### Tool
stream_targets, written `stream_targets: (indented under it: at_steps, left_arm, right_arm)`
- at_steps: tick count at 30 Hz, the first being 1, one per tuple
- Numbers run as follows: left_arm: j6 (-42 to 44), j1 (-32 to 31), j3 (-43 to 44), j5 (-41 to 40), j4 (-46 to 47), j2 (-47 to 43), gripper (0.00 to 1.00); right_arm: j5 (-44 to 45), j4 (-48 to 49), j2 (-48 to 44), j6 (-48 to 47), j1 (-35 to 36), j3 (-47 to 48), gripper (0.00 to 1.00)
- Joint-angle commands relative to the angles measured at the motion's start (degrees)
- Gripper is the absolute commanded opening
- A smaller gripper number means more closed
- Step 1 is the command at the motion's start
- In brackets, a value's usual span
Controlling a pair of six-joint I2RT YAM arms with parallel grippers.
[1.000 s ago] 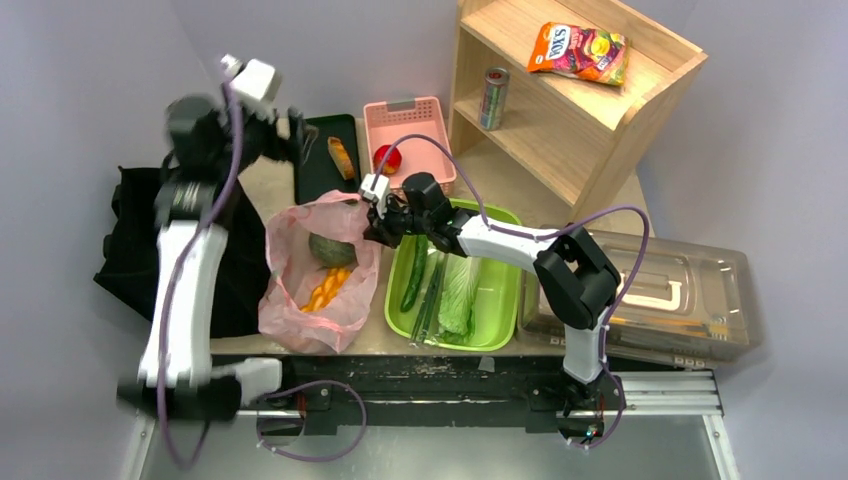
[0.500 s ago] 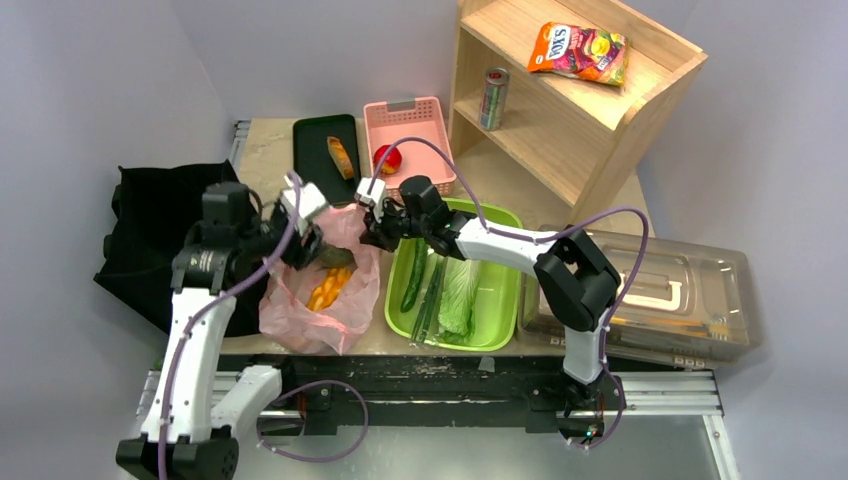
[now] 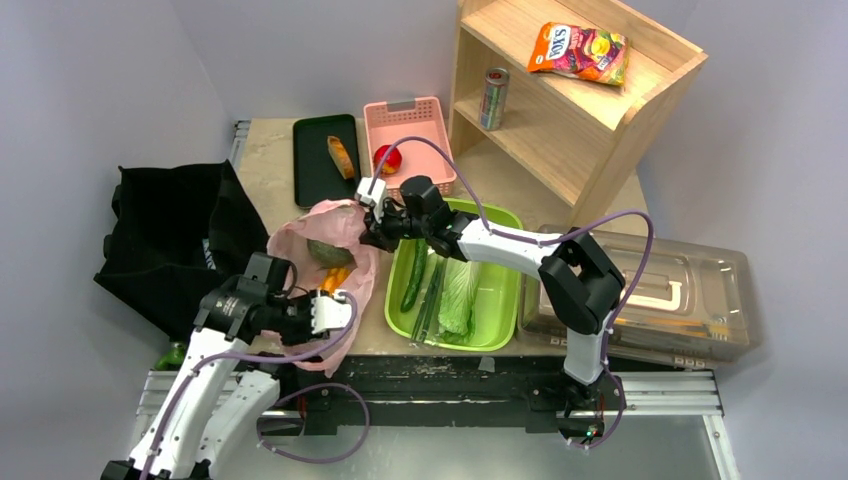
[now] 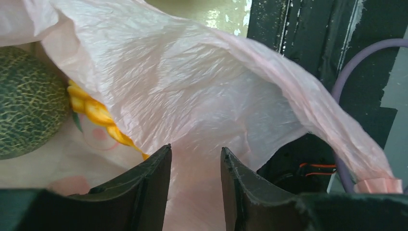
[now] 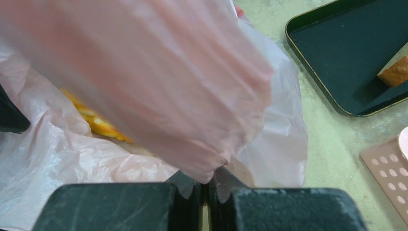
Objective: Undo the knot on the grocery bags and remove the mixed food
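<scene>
I see pink film between my left gripper's fingers and over the end of the yellow braided bread, so next I back off the film and grip the bread's uncovered part (image 3: 336, 278).
The pink grocery bag (image 3: 358, 292) lies open on the table; no knot shows. Inside it sit a dark green netted melon (image 3: 328, 250) (image 4: 26, 120) and a yellow braided bread (image 3: 335, 282) (image 4: 96, 113). My right gripper (image 3: 368, 235) (image 5: 206, 185) is shut on the bag's far right rim (image 5: 192, 120) and holds it up. At the bag's near edge is my left gripper (image 3: 342, 312) (image 4: 195, 151), its jaws apart with pink film (image 4: 192, 110) between them. A cucumber (image 3: 414, 275), thin stalks (image 3: 433, 290) and napa cabbage (image 3: 460, 295) lie in the green tub (image 3: 500, 215).
Behind the bag are a dark tray (image 3: 315, 170) with a bread piece (image 3: 342, 156) and a pink basket (image 3: 405, 115) with a red fruit (image 3: 388, 158). A wooden shelf (image 3: 620, 110) holds a can (image 3: 493, 97). Black cloth (image 3: 160, 240) lies left, a clear box (image 3: 680, 290) right.
My left arm swung from over the dark tray down to the bag's near edge, and its jaws narrowed. The right gripper kept its hold on the rim.
</scene>
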Motion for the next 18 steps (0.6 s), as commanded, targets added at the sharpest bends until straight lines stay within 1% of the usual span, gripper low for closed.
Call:
stream_targets:
  at_steps: [1, 2, 4, 5, 7, 13, 15, 17, 18]
  left_arm:
    - [-6.6, -0.1, 5.2, 1.6, 4.1, -0.2, 0.40]
    - [-12.7, -0.1, 6.9, 0.7, 8.2, 1.3, 0.40]
    - [-23.3, -0.1, 9.0, -4.8, 16.7, 5.3, 0.36]
    - [-26.8, -0.1, 9.6, -8.2, 20.7, 7.4, 0.34]
    - [-29.4, 0.0, 8.4, -14.5, 25.5, 10.4, 0.28]
    - [-23.1, -0.1, -3.0, -19.4, 35.2, 15.5, 0.25]
    - [-20.1, -0.2, -6.2, -18.6, 37.5, 16.0, 0.26]
    - [-17.3, -0.1, -9.2, -15.8, 39.1, 15.0, 0.29]
    - [-16.4, -0.3, -10.4, -14.7, 39.9, 14.9, 0.33]
  right_arm:
    - [-1.3, 1.3, -3.6, 0.1, 0.4, -0.7, 0.00]
    - [-1.4, 1.2, -3.6, 0.0, 0.4, -0.7, 0.00]
    - [-1.8, 1.1, -3.6, 0.1, 0.5, -0.6, 0.00]
    - [-1.9, 1.1, -3.6, 0.2, 0.5, -0.7, 0.00]
    - [-2.0, 1.0, -3.4, 0.3, 0.6, -0.5, 0.00]
    - [-2.6, 1.2, -2.0, 2.4, 0.6, 1.1, 0.00]
    - [-2.3, 1.4, -1.6, 3.5, 0.5, 1.4, 0.00]
    - [-2.0, 1.3, -1.3, 3.7, 0.4, 1.5, 0.00]
    - [-2.0, 1.3, -1.0, 3.9, 0.4, 1.6, 0.00]
